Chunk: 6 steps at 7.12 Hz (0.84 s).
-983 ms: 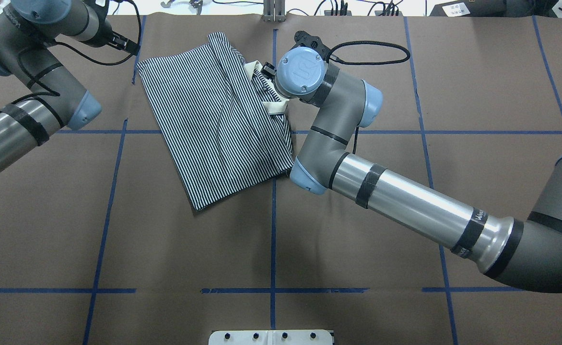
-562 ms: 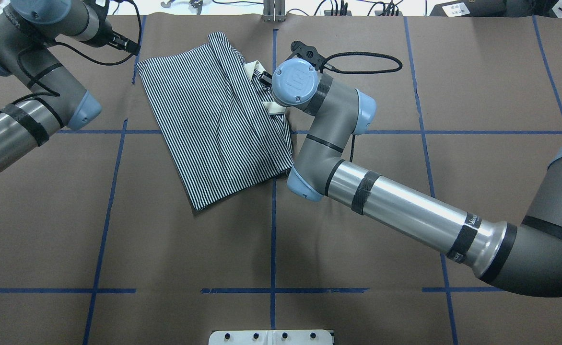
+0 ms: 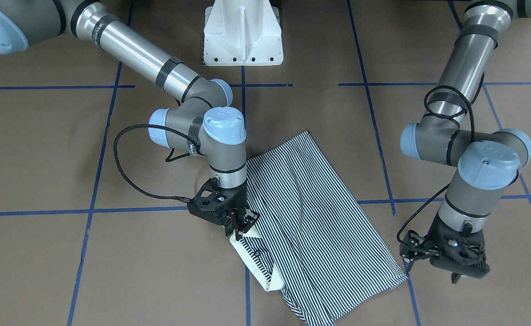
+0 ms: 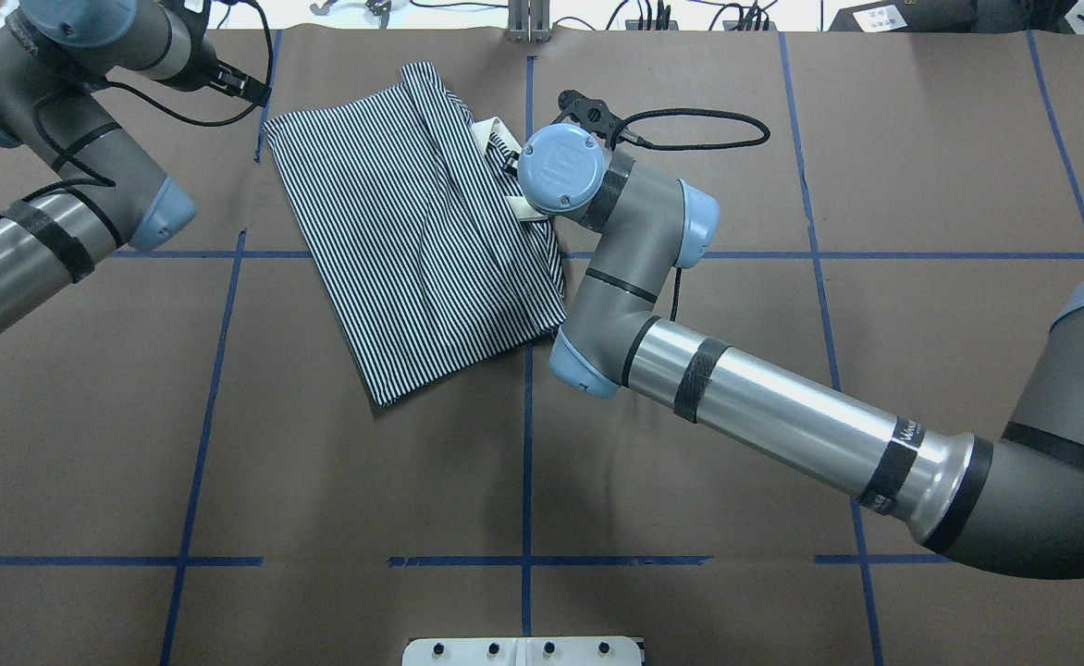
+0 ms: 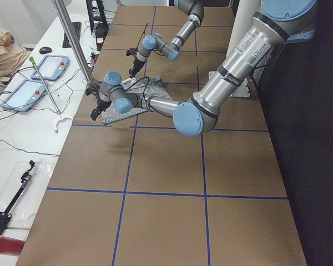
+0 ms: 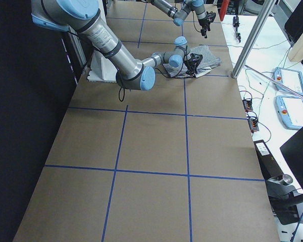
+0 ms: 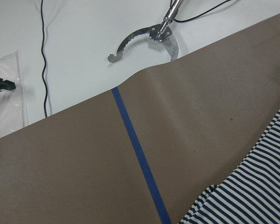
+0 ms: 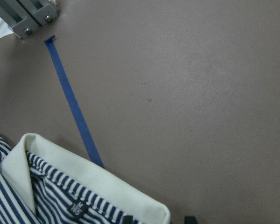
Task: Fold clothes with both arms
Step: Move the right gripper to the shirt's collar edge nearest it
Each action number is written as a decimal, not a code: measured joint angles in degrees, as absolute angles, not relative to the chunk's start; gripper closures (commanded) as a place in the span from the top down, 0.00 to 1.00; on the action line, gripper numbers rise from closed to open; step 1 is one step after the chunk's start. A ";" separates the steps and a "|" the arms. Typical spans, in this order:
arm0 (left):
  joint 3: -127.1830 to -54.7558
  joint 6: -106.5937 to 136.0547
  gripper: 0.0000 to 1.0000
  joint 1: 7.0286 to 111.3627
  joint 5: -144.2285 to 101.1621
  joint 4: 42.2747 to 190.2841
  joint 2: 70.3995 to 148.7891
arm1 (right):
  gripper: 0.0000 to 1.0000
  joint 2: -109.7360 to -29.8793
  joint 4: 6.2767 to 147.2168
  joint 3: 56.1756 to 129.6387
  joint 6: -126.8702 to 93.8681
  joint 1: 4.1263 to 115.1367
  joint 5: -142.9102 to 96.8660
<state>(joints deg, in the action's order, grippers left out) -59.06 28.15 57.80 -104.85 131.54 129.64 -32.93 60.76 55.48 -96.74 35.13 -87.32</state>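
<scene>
My right gripper needs to lay the cream collar of the shirt down across the blue tape line (image 3: 190,204), just under the lower end of the black cable.
The striped polo shirt (image 3: 311,217) lies folded into a slanted rectangle on the brown table; it also shows in the overhead view (image 4: 412,231). Its cream collar (image 3: 254,260) sticks out at the edge nearest my right arm. My right gripper (image 3: 242,225) points down at the collar's end and touches it. In the right wrist view the two fingertips (image 8: 126,219) stand apart with the collar's edge (image 8: 84,186) between them, so the gripper (image 8: 157,219) is open. My left gripper (image 3: 456,274) hangs above bare table beside the shirt's far corner, apparently open and empty.
The white pedestal base (image 3: 243,31) stands at the robot's side of the table. A metal post (image 4: 528,23) stands at the far edge. Blue tape lines (image 4: 525,462) grid the table. A black cable (image 3: 120,158) loops off the right wrist. A white bench with tools (image 7: 144,39) lies beyond the far edge.
My right wrist has moved a little to the left over the collar, and its cable loop has followed. The left arm and the shirt have not moved.
</scene>
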 measured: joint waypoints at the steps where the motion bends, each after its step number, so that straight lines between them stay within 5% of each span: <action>1: -59.06 28.63 1.00 57.72 -104.85 132.05 129.42 | 0.00 -33.20 60.94 56.70 -96.06 35.43 -87.55; 6: -59.35 30.23 1.00 57.38 -104.86 133.76 128.90 | 0.00 -49.15 62.48 77.38 -96.46 31.41 -85.38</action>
<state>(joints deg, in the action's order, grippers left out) -59.35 30.23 57.38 -104.86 133.76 128.90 -49.15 62.48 77.38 -96.46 31.41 -85.38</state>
